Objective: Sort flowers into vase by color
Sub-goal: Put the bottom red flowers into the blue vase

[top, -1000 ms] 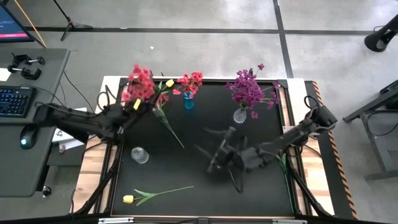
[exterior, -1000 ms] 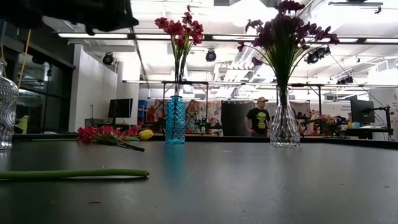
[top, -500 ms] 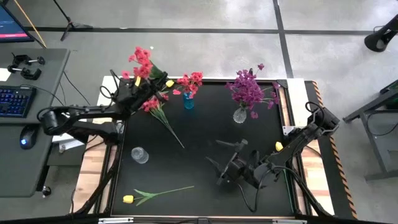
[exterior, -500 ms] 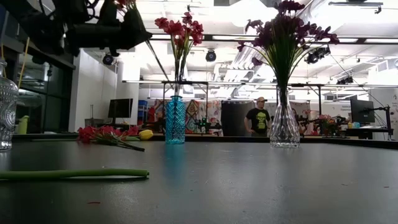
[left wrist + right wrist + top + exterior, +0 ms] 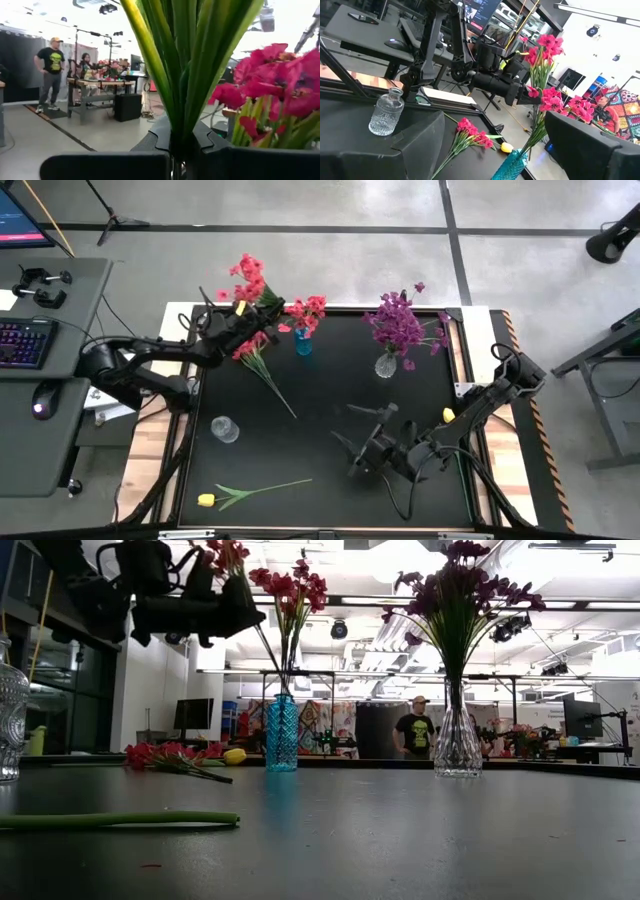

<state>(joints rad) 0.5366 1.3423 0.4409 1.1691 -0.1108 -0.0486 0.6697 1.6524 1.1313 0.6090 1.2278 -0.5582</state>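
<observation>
I will open my left gripper to let go of the red-pink cluster in the blue vase [image 5: 297, 337], alongside the red-pink flowers that are standing there.
My left gripper [image 5: 247, 328] is shut on a red-pink flower cluster [image 5: 250, 275] and holds it in the air just left of the blue vase [image 5: 303, 346], which has red-pink flowers [image 5: 308, 310] in it. The low view shows this gripper [image 5: 225, 612] high above the table. Purple flowers [image 5: 400, 322] stand in a clear vase [image 5: 386, 366]. Another red-pink cluster [image 5: 256, 356] lies flat near the far-left corner. A yellow tulip [image 5: 250, 492] lies by the near edge. My right gripper [image 5: 358, 442] is open over the table's right half, apart from all of them. My left gripper pinches the red-pink cluster's green stem [image 5: 176, 131] between its two fingers, below the leaves. The fingers come level from the table's left and lie across the stem. The flower is lifted clear and leaning a little, blooms [image 5: 546, 46] on top. Its lower stem [image 5: 529, 137] slants down toward the blue vase's mouth.
An empty clear vase [image 5: 225, 429] stands on the table's left half. A yellow bud [image 5: 234, 756] lies beside the flat red-pink cluster. A desk with a keyboard [image 5: 22, 344] stands left of the table. A person [image 5: 414, 730] stands in the room far behind.
My left gripper has carried the red-pink cluster down a little and toward the table's far edge and right, to the blue vase. The flower has tipped from nearly upright to leaning a little more. My right gripper has drawn a little toward the near edge, then stayed still.
</observation>
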